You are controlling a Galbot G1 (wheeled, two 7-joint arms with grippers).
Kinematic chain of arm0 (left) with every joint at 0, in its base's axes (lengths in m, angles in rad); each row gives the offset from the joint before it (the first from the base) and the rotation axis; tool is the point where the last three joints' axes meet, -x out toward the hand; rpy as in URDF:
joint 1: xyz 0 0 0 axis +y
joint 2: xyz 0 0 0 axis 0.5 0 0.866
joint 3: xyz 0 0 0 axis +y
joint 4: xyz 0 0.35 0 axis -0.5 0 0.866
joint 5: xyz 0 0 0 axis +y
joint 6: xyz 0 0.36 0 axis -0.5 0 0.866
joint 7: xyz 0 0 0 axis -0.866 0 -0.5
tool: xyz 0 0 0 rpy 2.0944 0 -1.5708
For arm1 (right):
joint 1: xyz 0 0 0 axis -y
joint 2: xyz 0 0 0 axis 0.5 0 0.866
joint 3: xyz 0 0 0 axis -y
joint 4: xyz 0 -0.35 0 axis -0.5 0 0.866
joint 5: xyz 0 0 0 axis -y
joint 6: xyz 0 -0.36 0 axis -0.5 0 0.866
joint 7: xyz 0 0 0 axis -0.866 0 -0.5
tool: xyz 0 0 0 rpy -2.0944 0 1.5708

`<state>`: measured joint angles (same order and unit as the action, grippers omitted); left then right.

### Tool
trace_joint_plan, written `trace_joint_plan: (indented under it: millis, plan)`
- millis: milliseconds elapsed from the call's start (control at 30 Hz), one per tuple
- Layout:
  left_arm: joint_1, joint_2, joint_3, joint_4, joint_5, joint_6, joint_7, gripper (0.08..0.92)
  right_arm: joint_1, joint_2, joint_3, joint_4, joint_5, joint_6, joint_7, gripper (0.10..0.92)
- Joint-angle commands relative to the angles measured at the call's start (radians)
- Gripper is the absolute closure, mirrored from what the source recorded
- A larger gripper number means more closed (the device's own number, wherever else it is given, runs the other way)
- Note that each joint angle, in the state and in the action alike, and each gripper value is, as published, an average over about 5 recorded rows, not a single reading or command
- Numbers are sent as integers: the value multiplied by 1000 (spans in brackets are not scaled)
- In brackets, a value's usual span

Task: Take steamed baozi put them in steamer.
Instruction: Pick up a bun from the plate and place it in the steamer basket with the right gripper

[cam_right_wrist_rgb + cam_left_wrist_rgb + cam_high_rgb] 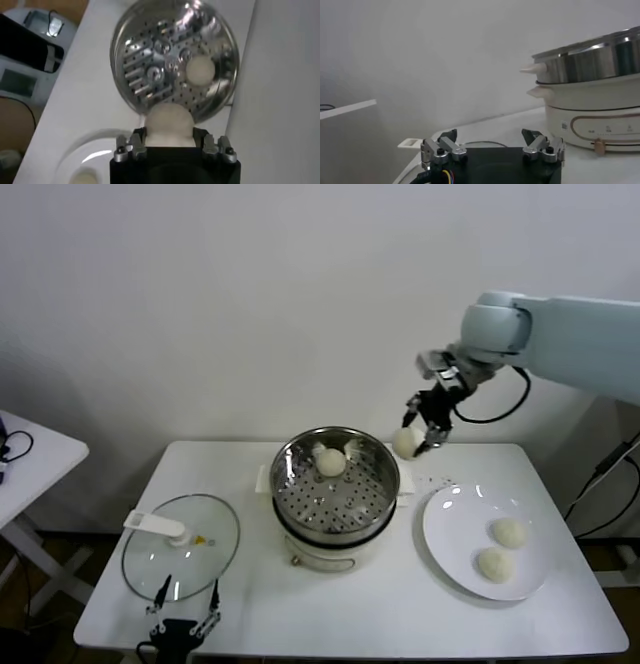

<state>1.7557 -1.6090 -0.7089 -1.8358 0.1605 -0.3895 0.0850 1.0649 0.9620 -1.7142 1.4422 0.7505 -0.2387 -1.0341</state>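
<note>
Next, I let go of the baozi in my right gripper inside the steamer (299, 485) (185, 35), by the side of the steamer closest to the glass lid.
The shiny steel steamer (335, 489) sits mid-table on its cream cooker base, with one baozi (330, 462) resting on the perforated bottom at the far side. My right gripper (412, 438) hangs in the air just right of the steamer's far rim, shut on a second baozi (406, 442). In the right wrist view that baozi (169, 124) fills the space between the fingers, with the steamer (150, 70) and its bun (201, 69) below. Two more baozi (509, 532) (494, 564) lie on the white plate (450, 529). My left gripper (492, 147) stands open, parked low near the table's front-left edge.
A round glass lid (180, 547) with a white handle lies flat at the table's left front. The white wall stands close behind the table. A second small white table (30, 464) is at the far left. The steamer's side (590, 60) rises near the left gripper.
</note>
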Motion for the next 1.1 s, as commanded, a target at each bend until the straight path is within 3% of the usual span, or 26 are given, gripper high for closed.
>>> trace_joint_plan:
  millis: [33, 467, 1100]
  plan:
    - [0, -7, 3, 3, 4, -1, 0, 177, -76, 176, 120, 23, 57, -90, 55, 397]
    - [-3, -7, 7, 21, 16, -7, -3, 177, -295, 373, 151, -171, -50, -112, 128, 397]
    - [-7, -4, 7, 38, 24, -19, -9, 177, -464, 432, 177, -301, -152, -116, 178, 397]
